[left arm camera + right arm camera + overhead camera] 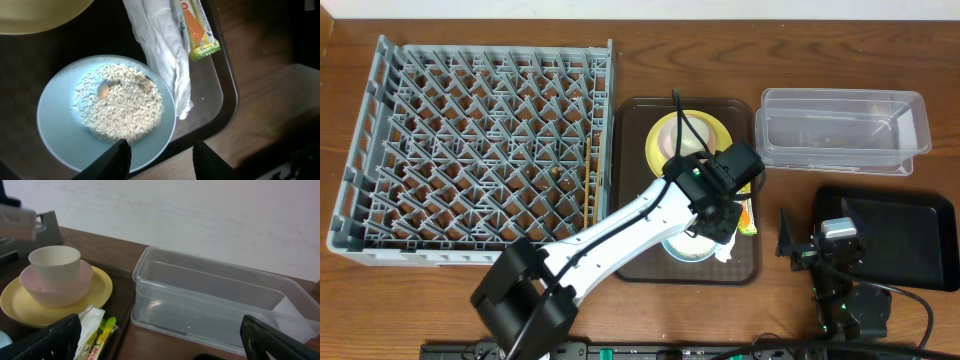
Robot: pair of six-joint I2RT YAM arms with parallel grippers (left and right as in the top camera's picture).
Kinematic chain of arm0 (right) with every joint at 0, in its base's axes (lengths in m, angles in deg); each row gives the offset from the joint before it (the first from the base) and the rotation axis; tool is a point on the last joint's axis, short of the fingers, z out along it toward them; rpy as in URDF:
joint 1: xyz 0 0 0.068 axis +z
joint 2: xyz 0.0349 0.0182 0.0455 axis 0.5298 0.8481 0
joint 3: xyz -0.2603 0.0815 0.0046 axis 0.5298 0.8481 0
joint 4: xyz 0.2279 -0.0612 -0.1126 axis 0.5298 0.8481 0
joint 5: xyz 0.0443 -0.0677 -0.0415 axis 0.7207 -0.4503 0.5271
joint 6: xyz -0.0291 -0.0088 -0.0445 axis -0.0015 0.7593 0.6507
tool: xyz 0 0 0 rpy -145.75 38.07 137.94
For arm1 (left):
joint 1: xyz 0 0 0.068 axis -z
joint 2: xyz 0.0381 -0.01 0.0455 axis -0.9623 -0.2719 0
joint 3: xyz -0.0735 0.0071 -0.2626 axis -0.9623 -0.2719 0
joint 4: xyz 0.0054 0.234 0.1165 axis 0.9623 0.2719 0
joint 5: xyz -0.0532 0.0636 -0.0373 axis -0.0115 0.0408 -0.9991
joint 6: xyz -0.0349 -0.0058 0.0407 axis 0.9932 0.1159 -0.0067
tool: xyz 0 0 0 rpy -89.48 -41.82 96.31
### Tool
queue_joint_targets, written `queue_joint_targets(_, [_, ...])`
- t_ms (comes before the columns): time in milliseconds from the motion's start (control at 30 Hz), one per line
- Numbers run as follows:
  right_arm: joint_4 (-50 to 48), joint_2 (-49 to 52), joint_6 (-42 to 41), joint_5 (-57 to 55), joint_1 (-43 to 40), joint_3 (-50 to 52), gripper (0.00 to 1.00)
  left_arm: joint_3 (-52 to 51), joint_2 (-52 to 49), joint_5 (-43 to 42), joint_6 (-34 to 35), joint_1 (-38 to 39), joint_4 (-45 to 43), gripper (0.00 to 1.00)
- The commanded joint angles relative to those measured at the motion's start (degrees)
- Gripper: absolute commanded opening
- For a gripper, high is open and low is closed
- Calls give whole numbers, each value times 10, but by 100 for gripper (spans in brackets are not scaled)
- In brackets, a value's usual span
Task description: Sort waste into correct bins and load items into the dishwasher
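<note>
The light blue bowl's near side is by the end of the crumpled white tissue. My left gripper needs to close there on the light blue bowl's rim (712,254) (162,149).
My left gripper (160,157) is open and low over the light blue bowl (55,130), which holds white rice scraps (120,107). One finger is over the bowl's inside, the other beyond its rim over the tray. A crumpled white tissue (165,50) and an orange-yellow-green packet (197,30) lie beside the bowl. The small white cup (55,262) stands in the pinkish bowl (75,287) on the yellow plate (95,292). My right gripper (160,345) is open and empty, facing the clear tub (215,300). Thin wooden sticks (589,195) lie at the grey dish rack's (470,140) right edge.
The bowls, plate and waste sit on a dark brown serving tray (632,140). The clear tub (840,130) stands at the back right. The black tray (920,240) lies at the front right, next to my right gripper (810,250). My left arm crosses the tray from the front.
</note>
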Motion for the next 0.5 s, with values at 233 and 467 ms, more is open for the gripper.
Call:
queue_joint_targets(233, [2,-2,-8,-3,-1,1,99,-4,-76,11,15,12,-4,40])
queue_joint_targets(467, [3,-2,-8,-3,-1,1,99,-4,-83,12,15,28,-15,40])
